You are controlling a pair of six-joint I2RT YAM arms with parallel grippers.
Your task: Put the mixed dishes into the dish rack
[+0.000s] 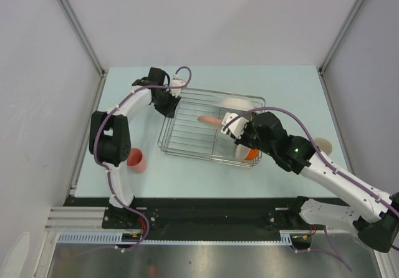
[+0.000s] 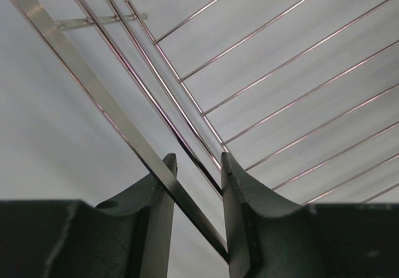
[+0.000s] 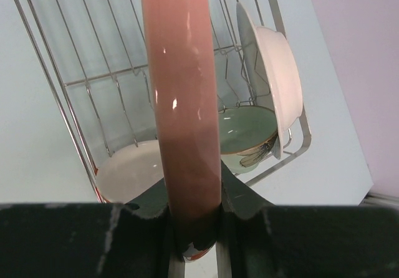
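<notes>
The robot's right gripper will release the pinkish plate on edge in the rack's middle wires (image 1: 217,131) (image 3: 147,65) beside the orange bowl.
The silver wire dish rack (image 1: 187,134) lies mid-table. My right gripper (image 1: 232,123) is shut on a pinkish plate (image 1: 210,120), held on edge above the rack's middle; in the right wrist view the plate (image 3: 181,91) rises straight up from the gripper (image 3: 193,194). Below it in the rack are the orange bowl with white inside (image 3: 128,172), the pale green bowl (image 3: 246,131) and a white plate standing on edge (image 3: 274,72). My left gripper (image 1: 169,102) is at the rack's far-left corner, its fingers (image 2: 163,184) closed around the rim bar (image 2: 81,72). The coral-pink cup (image 1: 136,160) stands on the table left of the rack.
A pale round dish (image 1: 323,145) lies on the table at the right, partly behind my right arm. The orange bowl (image 1: 251,154) sits in the rack's near-right corner under my right wrist. Grey walls close in the table on the left, right and far side.
</notes>
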